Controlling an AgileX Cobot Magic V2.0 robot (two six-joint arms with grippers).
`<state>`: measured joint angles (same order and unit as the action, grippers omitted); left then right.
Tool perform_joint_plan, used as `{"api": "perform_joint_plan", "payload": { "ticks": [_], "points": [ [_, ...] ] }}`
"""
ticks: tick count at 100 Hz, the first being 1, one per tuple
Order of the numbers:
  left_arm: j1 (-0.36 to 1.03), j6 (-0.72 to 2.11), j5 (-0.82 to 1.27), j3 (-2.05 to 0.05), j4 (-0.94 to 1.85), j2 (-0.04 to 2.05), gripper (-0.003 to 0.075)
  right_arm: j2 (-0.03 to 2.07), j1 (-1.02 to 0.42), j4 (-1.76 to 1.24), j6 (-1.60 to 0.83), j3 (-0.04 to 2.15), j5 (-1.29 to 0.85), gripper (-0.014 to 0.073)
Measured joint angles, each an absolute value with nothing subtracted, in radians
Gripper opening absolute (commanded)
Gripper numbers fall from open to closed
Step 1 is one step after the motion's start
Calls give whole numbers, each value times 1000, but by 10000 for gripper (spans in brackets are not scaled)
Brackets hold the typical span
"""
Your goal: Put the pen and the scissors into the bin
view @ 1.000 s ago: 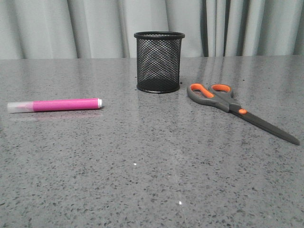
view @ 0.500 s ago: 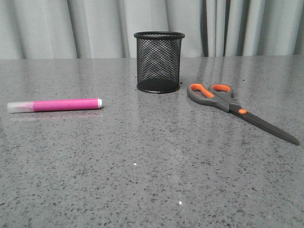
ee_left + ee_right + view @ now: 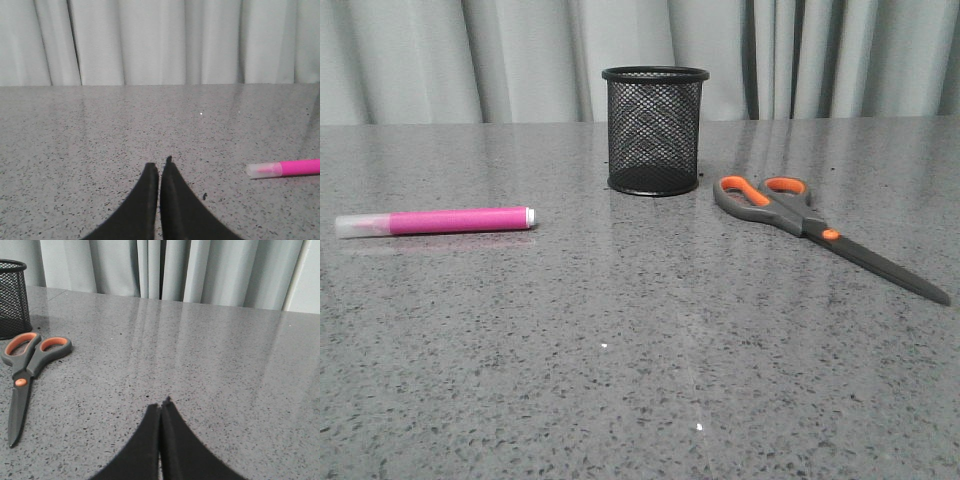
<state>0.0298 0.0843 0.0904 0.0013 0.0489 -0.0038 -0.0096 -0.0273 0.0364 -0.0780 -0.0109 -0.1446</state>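
Next, I close my left gripper on the middle of the body (image 3: 462, 221) of the pink pen, between its whitish cap and its other end.
The pink pen (image 3: 435, 221) lies flat on the grey table at the left, whitish cap to the left. The black mesh bin (image 3: 654, 131) stands upright at the back middle. The scissors (image 3: 817, 233) lie closed to the bin's right, orange loops near the bin, blades pointing to the front right. Neither gripper shows in the front view. My left gripper (image 3: 159, 167) is shut and empty above the table, the pen (image 3: 284, 168) off to one side. My right gripper (image 3: 160, 404) is shut and empty, with the scissors (image 3: 26, 377) and the bin (image 3: 13, 297) well to its side.
Grey-white curtains (image 3: 520, 60) hang behind the table's far edge. The speckled grey tabletop (image 3: 640, 380) stretches from the objects to the front.
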Motion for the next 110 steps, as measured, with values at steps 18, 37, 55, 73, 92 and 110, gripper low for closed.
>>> {"api": "perform_joint_plan", "payload": {
  "ticks": [18,37,55,73,92,110],
  "points": [
    [30,84,90,1,144,-4,-19,-10,-27,-59,-78,-11,-141,-69],
    [30,84,86,1,336,-4,-19,-10,-27,-173,-78,-11,-118,-69],
    [30,84,77,1,549,-4,-19,-10,-27,-311,-78,-11,-72,-69],
    [30,80,67,1,701,-4,-19,-10,-27,-475,-78,-11,-58,-65],
    [30,79,120,-21,681,-4,-19,-1,-27,-478,-76,53,-154,-56],
    [30,79,280,-167,511,81,-20,169,-27,-414,-76,216,-297,-57]
  ]
}}
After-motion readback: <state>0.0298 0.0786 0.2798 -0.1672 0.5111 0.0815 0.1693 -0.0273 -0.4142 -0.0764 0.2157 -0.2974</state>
